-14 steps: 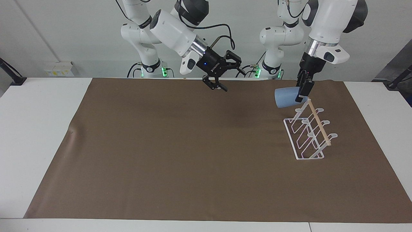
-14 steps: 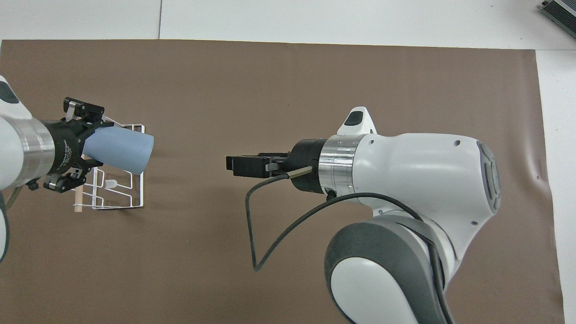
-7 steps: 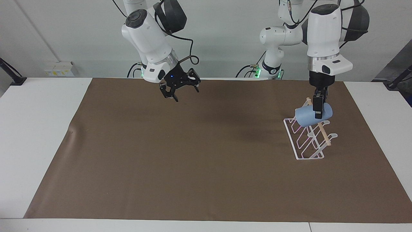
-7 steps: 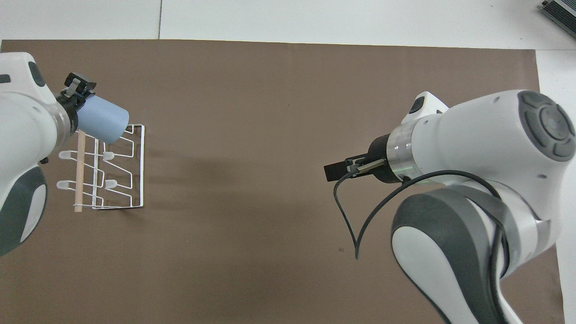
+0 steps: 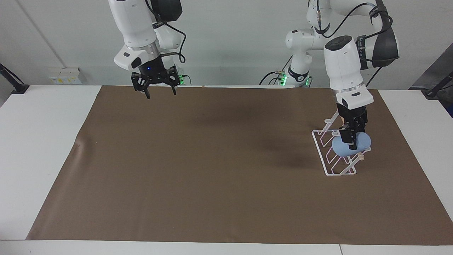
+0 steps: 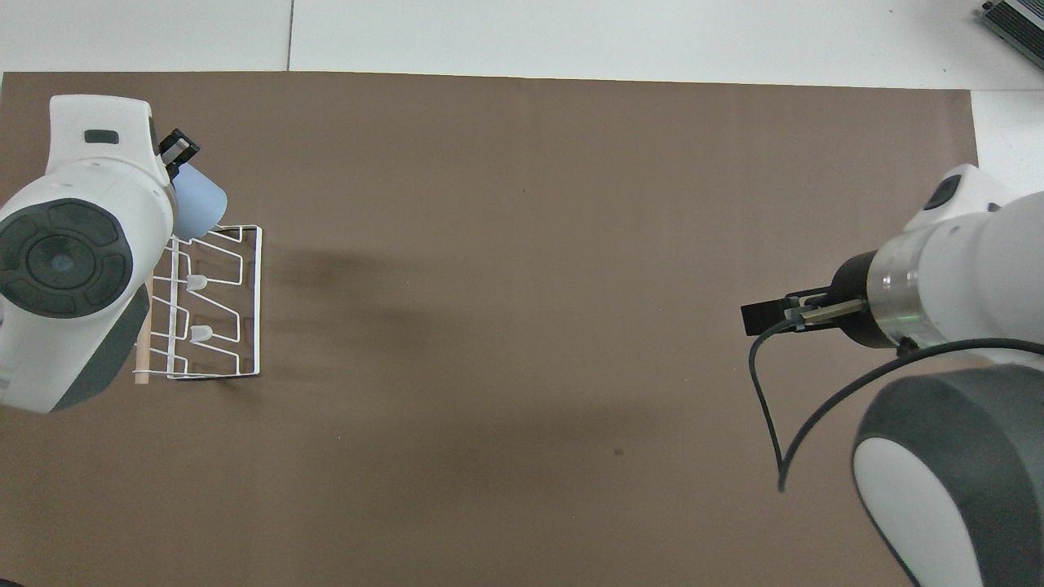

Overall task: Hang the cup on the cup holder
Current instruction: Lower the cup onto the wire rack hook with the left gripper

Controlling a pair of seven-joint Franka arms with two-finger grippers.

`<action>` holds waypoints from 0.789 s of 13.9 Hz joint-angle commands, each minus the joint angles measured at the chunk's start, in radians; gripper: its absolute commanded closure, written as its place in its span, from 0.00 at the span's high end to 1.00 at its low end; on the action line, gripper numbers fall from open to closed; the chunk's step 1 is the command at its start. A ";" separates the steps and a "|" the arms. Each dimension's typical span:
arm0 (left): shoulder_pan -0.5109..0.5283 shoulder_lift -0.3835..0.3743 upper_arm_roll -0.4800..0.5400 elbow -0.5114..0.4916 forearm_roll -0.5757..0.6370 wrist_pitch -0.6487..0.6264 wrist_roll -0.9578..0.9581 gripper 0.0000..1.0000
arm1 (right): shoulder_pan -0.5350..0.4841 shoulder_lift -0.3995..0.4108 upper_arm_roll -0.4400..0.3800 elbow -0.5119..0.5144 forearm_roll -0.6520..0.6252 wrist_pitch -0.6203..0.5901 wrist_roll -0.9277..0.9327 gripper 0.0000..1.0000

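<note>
My left gripper should release the light-blue cup on the far end of the white wire cup holder (image 6: 233, 245).
The light-blue cup (image 5: 345, 148) is held tilted just above the white wire cup holder (image 5: 341, 174), at the holder's end farther from the robots, beside the wooden dowel. My left gripper (image 5: 352, 143) points down and is shut on the cup. I cannot tell whether a prong is inside the cup. In the overhead view the left arm covers part of the cup (image 6: 198, 208) and of the holder (image 6: 196, 283). My right gripper (image 5: 160, 92) is open and empty, raised over the mat on its own side; it also shows in the overhead view (image 6: 763, 316).
A brown mat (image 5: 212, 159) covers most of the white table (image 5: 42, 141). The holder stands on the mat toward the left arm's end. A black cable (image 6: 767, 408) hangs from the right wrist.
My left gripper has carried the cup down and outward to above the holder's end farther from the robots. My right gripper has drawn back from mid-table toward its base.
</note>
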 commanded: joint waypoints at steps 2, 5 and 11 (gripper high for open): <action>0.002 -0.011 0.005 -0.037 0.058 0.022 0.009 0.00 | -0.003 -0.045 -0.096 0.017 -0.015 -0.081 -0.011 1.00; 0.004 0.006 0.006 -0.043 0.074 0.036 0.007 0.00 | -0.006 -0.058 -0.120 0.011 -0.014 -0.082 -0.010 1.00; 0.016 0.004 0.006 -0.109 0.105 0.083 0.000 0.00 | -0.004 -0.078 -0.156 -0.039 -0.014 -0.067 -0.007 1.00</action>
